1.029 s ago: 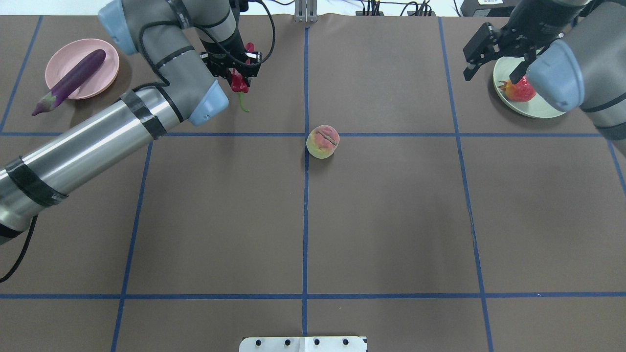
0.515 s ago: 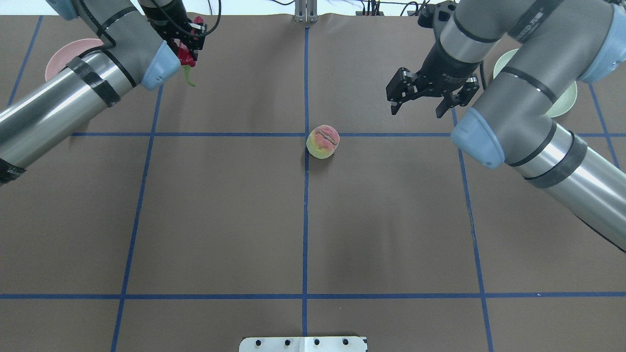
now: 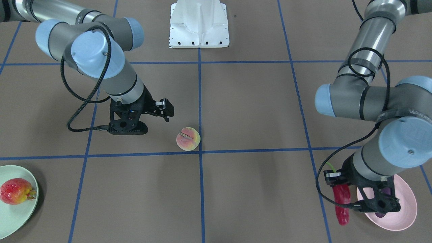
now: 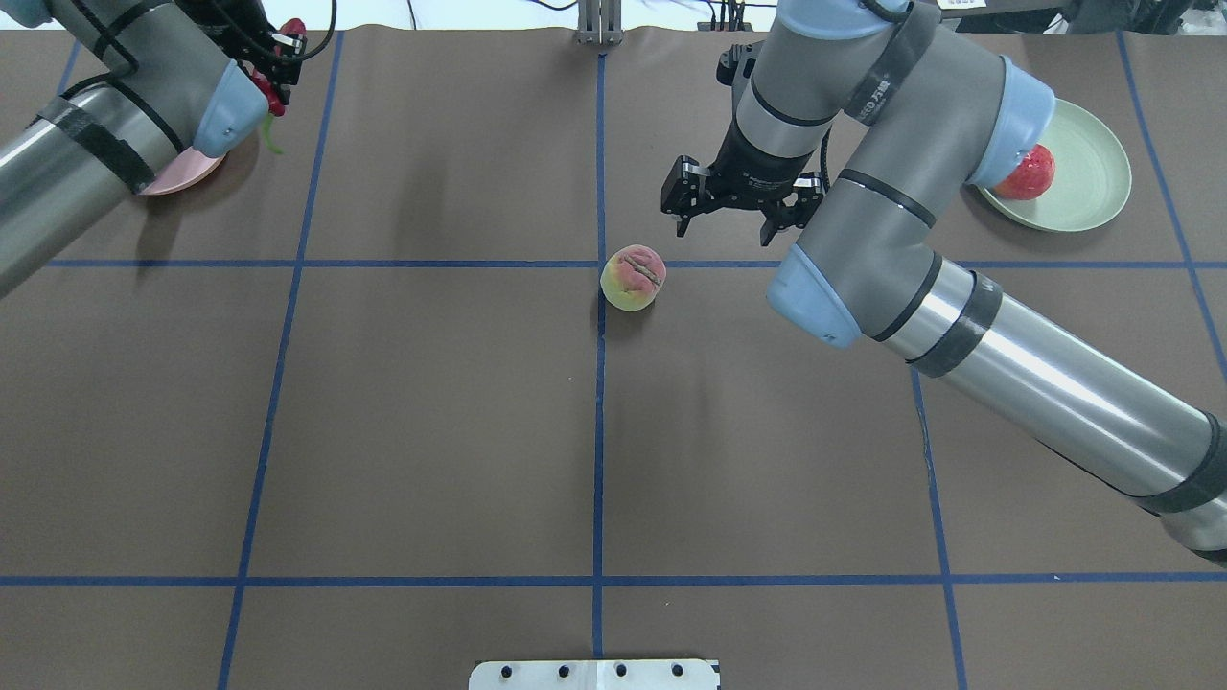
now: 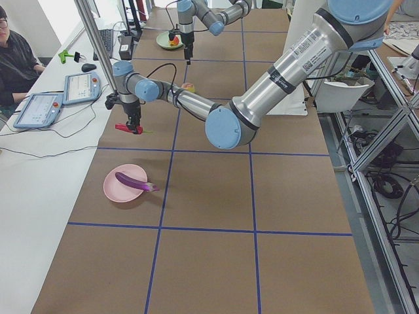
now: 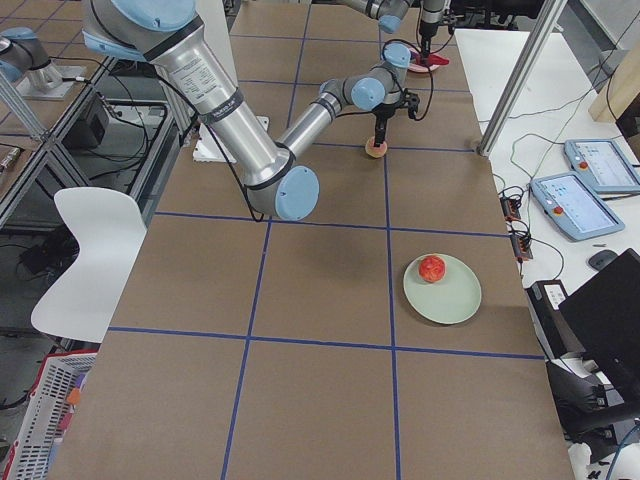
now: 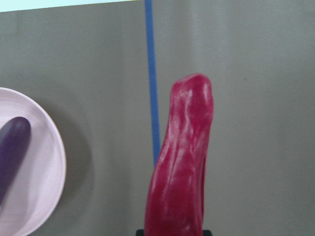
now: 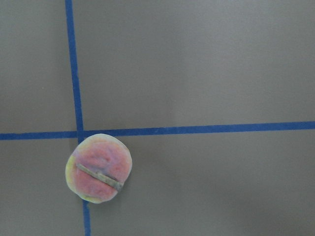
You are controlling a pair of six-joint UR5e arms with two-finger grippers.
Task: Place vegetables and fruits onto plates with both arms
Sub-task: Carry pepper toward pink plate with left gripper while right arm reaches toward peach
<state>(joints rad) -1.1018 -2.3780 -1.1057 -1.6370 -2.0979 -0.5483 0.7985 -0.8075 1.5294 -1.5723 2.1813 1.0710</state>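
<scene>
The peach beside the crossing blue tape lines is next for my right gripper, which should move there and close around the peach's middle (image 3: 188, 139) (image 8: 99, 168).
My left gripper (image 3: 338, 185) is shut on the red chili pepper (image 3: 341, 204) and holds it in the air just beside the pink plate (image 3: 401, 211). The purple eggplant (image 5: 134, 182) lies on that plate. In the left wrist view the chili (image 7: 181, 162) fills the middle and the plate (image 7: 42, 172) is at its left. My right gripper (image 4: 736, 213) is open and empty, a little beyond and to the right of the peach (image 4: 633, 278), which sits at the table's centre. The red-and-yellow fruit (image 4: 1028, 173) lies on the mint green plate (image 4: 1088, 182).
Blue tape lines (image 4: 598, 422) divide the brown table into squares. The white base block (image 3: 199, 25) stands at the robot's edge. A person (image 5: 14, 59), tablets and cables sit on the white side bench beyond the far edge.
My left arm has carried the chili further left, to the pink plate's edge. My right arm has swung left from the green plate to beside the peach, its gripper still open.
</scene>
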